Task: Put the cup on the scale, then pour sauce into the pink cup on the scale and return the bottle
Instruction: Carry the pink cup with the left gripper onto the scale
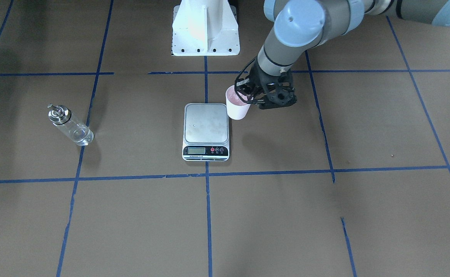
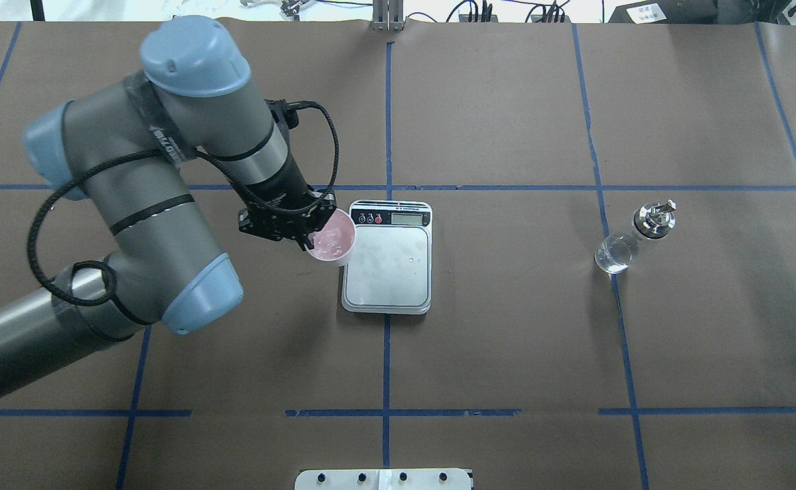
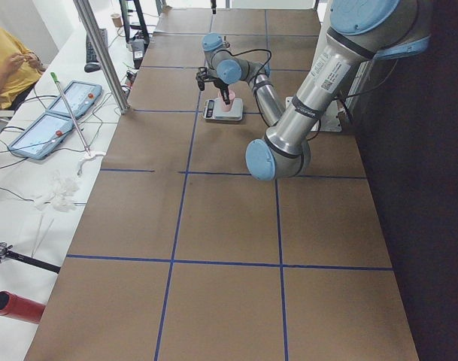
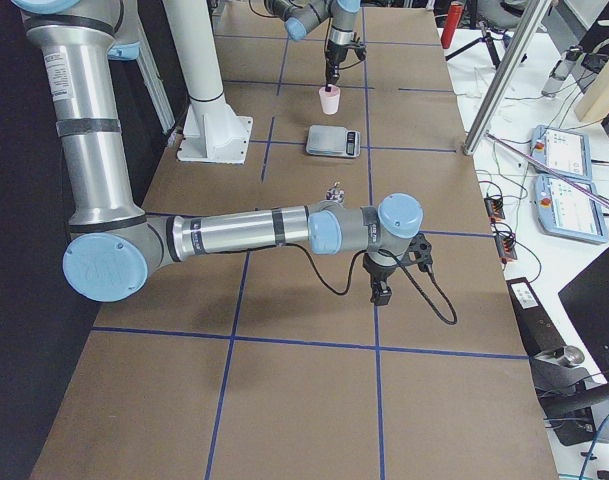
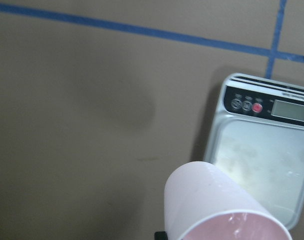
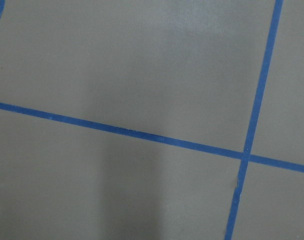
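Observation:
My left gripper has the pink cup. I will set it down near the middle of the scale's bare platform (image 1: pixel 205 128) (image 5: pixel 265 158).
The pink cup (image 1: pixel 237 107) hangs in my left gripper (image 1: pixel 248 96), whose fingers are shut on its rim. It is tilted slightly and sits just beside the edge of the scale (image 1: pixel 206 129), apparently a little above the table. The overhead view shows the cup (image 2: pixel 333 239) at the left edge of the scale (image 2: pixel 389 262), held by the left gripper (image 2: pixel 309 235). The left wrist view shows the cup (image 5: pixel 216 205) overlapping the scale (image 5: pixel 264 160). The glass bottle (image 2: pixel 632 238) stands alone on the right. My right gripper (image 4: pixel 381 292) hangs well above bare table, well away from the bottle (image 4: pixel 334 190).
The white robot base (image 1: pixel 205 29) stands behind the scale. Blue tape lines cross the brown table (image 2: pixel 506 340). A side bench with tablets (image 3: pixel 40 131) and a seated person (image 3: pixel 7 60) runs along the far edge. The scale's platform is bare.

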